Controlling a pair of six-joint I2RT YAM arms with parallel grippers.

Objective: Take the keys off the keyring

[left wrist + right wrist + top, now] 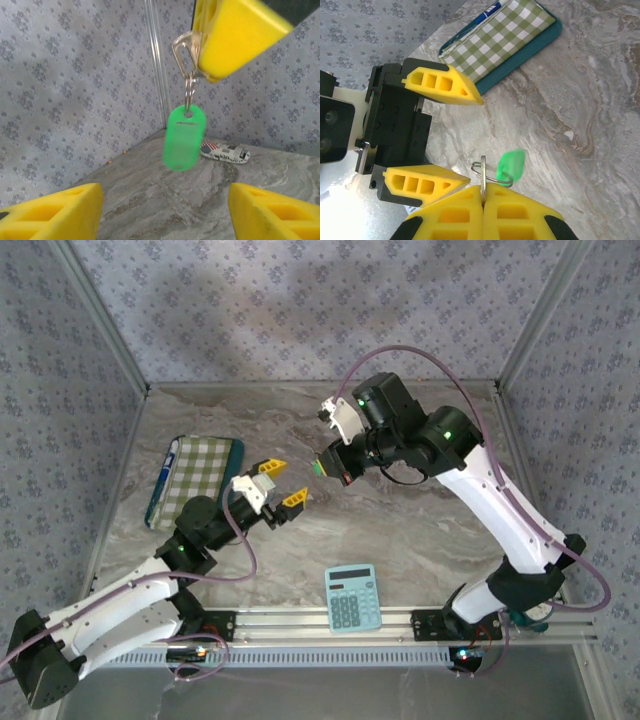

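Note:
The green tag hangs freely from the key in the robot's right gripper, so the left gripper needs to first pinch the tag's top (189, 114) and steady the keyring.
A bright green tag (184, 137) (512, 165) (322, 467) is hanging in the air from the wire keyring (189, 92) (495, 176). A flat metal key (184, 46) (482, 175) at the top of the ring is pinched between my right gripper's (482, 189) (332, 466) shut yellow fingers (235, 35). My left gripper (165, 220) (282, 484) stands open just left of the tag. Its fingers (50, 215) (445, 85) are spread wide with nothing between them, and they do not touch the tag.
A light blue calculator (352, 598) lies near the front rail. A green checked cloth on a teal book (195, 478) (500, 35) lies at the left. A small flag-printed object (225, 151) rests on the marble table (400, 530). Patterned walls enclose the table.

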